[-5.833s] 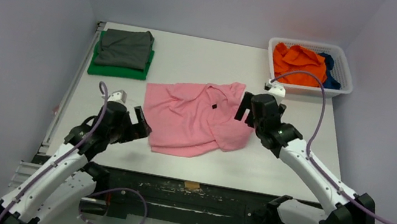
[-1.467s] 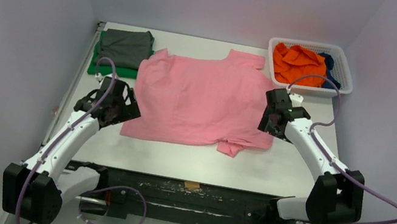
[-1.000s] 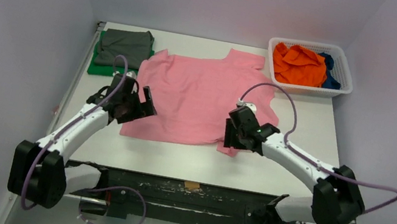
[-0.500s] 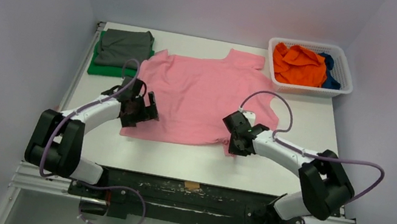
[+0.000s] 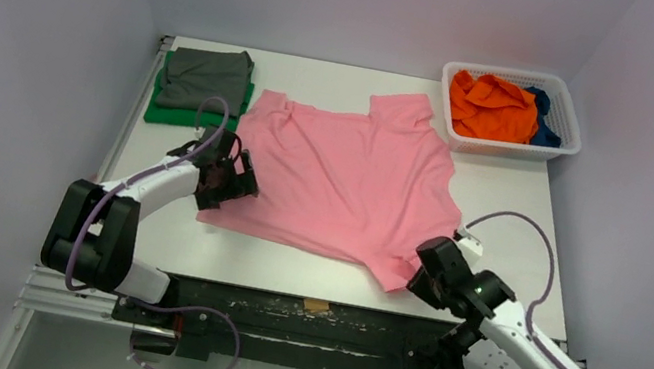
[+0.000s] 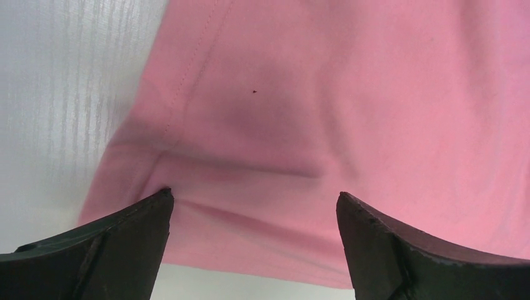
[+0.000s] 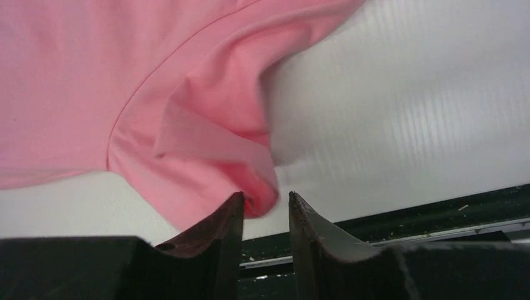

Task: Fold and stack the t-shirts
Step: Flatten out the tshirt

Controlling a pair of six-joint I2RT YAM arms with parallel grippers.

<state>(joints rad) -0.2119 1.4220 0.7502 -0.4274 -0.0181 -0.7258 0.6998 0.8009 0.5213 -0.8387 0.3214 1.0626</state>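
The pink sleeve is bunched and doubled over beside my right gripper, which should take the doubled-over flap (image 7: 215, 139) and spread it flat before folding.
The pink t-shirt (image 5: 344, 182) lies spread flat in the middle of the table, neck toward the right. My left gripper (image 5: 227, 179) is wide open, both fingertips pressing on the shirt's near left hem (image 6: 250, 156). My right gripper (image 5: 416, 276) sits at the near right, beside the bunched pink sleeve corner (image 7: 206, 156). Its jaws (image 7: 266, 195) stand a little apart; the cloth's tip touches the left finger (image 7: 228, 215) and is not pinched. A folded grey t-shirt (image 5: 207, 77) rests on a folded green one (image 5: 198, 115) at the back left.
A white mesh basket (image 5: 500, 148) at the back right holds the orange t-shirt (image 5: 491, 105) and the dark blue one (image 5: 545, 123). The black front edge of the table (image 7: 400, 219) runs just under my right fingers. Grey walls close in on three sides.
My right gripper dragged the shirt's near right corner toward the front right, skewing and stretching the shirt, then lost the cloth. My left gripper stayed open on the left hem.
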